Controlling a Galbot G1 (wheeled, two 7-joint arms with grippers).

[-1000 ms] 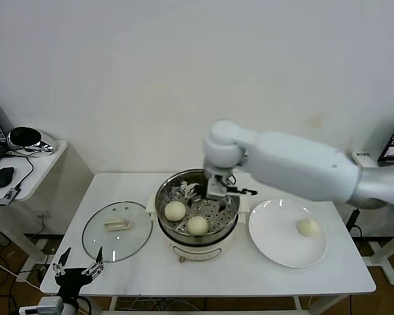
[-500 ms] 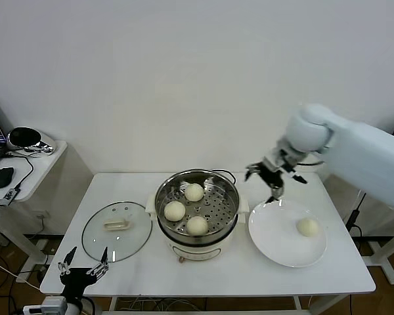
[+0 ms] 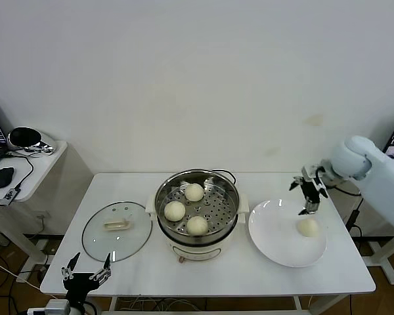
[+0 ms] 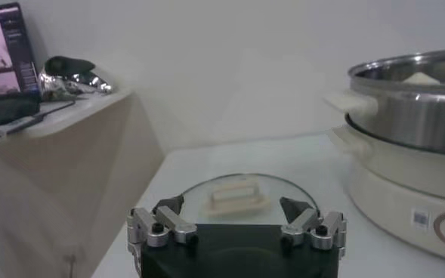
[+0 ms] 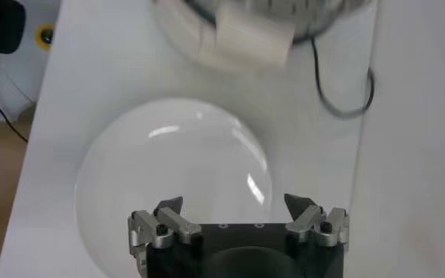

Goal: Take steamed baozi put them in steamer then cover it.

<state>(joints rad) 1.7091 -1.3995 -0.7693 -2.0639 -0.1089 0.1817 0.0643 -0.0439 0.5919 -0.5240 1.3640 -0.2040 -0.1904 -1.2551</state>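
My right gripper will grip the sides of the baozi (image 3: 308,228) on the white plate, as that baozi still belongs in the steamer.
The steamer (image 3: 197,231) stands mid-table with three baozi on its perforated tray: one at the back (image 3: 194,192), one at the left (image 3: 175,210), one at the front (image 3: 197,225). A fourth baozi (image 3: 308,227) lies on the white plate (image 3: 276,246) at the right. My right gripper (image 3: 309,191) is open and empty, hovering above the plate's far edge, just behind that baozi. The plate (image 5: 154,174) shows under it in the right wrist view. The cover (image 3: 117,230) lies flat left of the steamer. My left gripper (image 3: 87,273) is open and parked off the table's front left edge, facing the cover (image 4: 235,198).
A side table (image 3: 33,172) with a mouse and a shiny object stands at the far left. A black cable (image 5: 343,83) runs behind the steamer. The steamer's wall (image 4: 411,98) shows in the left wrist view.
My right gripper let go of a baozi at the back of the steamer tray, then swung right, out of the steamer and over to the plate. The left arm stayed parked.
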